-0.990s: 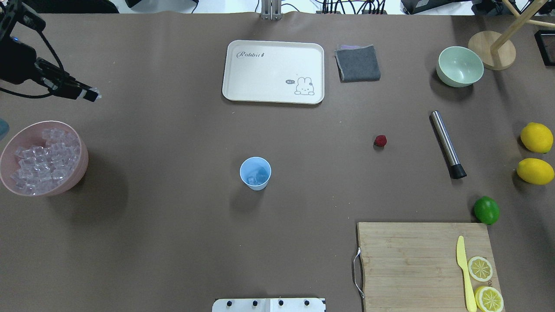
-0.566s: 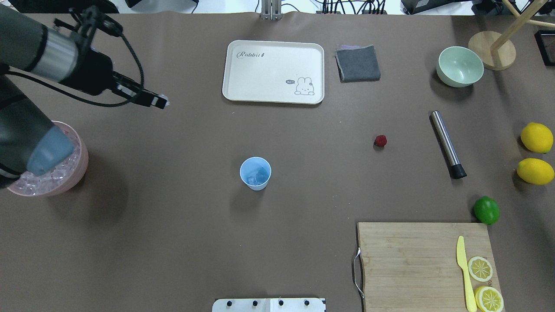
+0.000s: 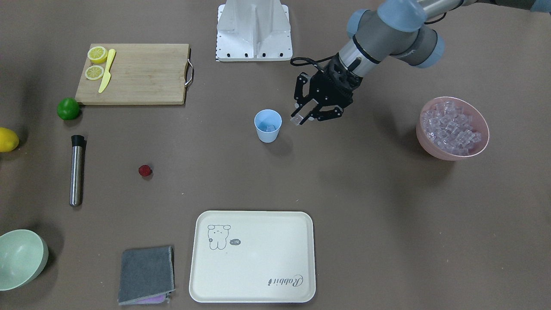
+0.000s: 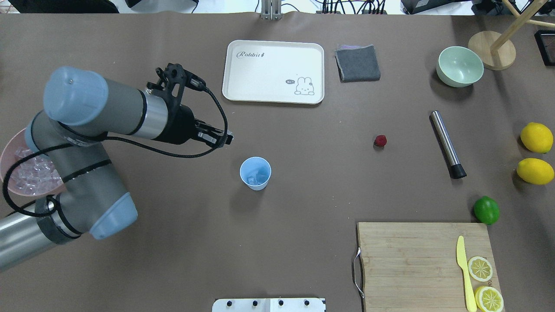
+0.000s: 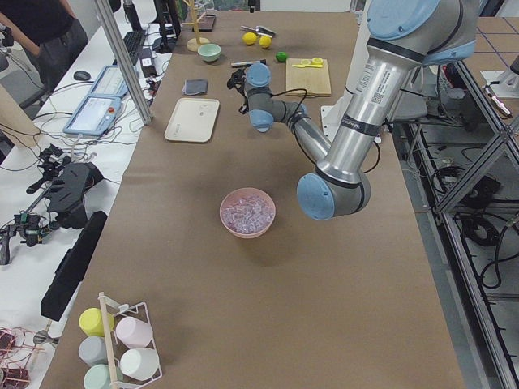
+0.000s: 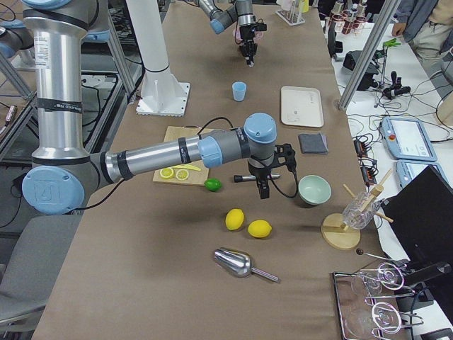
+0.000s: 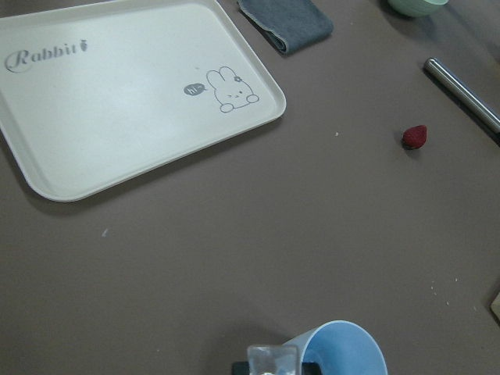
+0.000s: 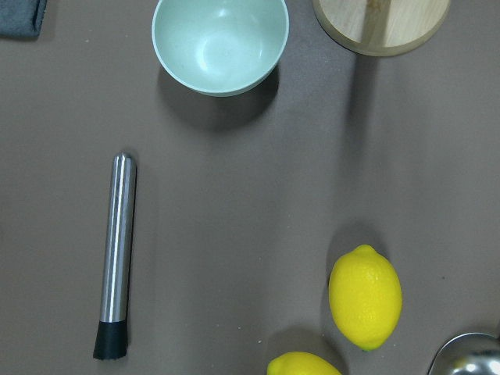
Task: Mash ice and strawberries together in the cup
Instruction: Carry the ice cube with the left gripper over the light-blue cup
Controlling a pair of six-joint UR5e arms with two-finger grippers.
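Next, my left gripper lets go of the clear ice cube onto the ice inside the light blue cup [image 3: 268, 124] [image 7: 344, 355].
The light blue cup [image 4: 256, 186] stands mid-table with a few ice cubes [image 4: 255, 177] inside. My left gripper [image 3: 299, 120] is shut on one clear ice cube [image 7: 272, 361] and hovers just beside the cup's rim [image 3: 267, 134], on the pink bowl's side. In the overhead view the left gripper [image 4: 229, 139] sits up-left of the cup. The pink bowl [image 3: 452, 156] holds several ice cubes [image 3: 452, 127]. The strawberry [image 4: 380, 140] lies on the table right of the cup. My right gripper [image 6: 263, 188] hangs over the muddler area; I cannot tell its state.
A steel muddler [image 4: 446, 144] lies right of the strawberry. A cream tray [image 4: 273, 71], grey cloth [image 4: 357, 63] and pale green bowl [image 4: 459, 66] sit at the back. A cutting board [image 4: 412, 260], a lime [image 4: 486, 210] and two lemons [image 4: 536, 137] are at the right.
My left arm has swung from the far left, past the pink bowl, to the cup, carrying the ice cube. The other objects have not moved.
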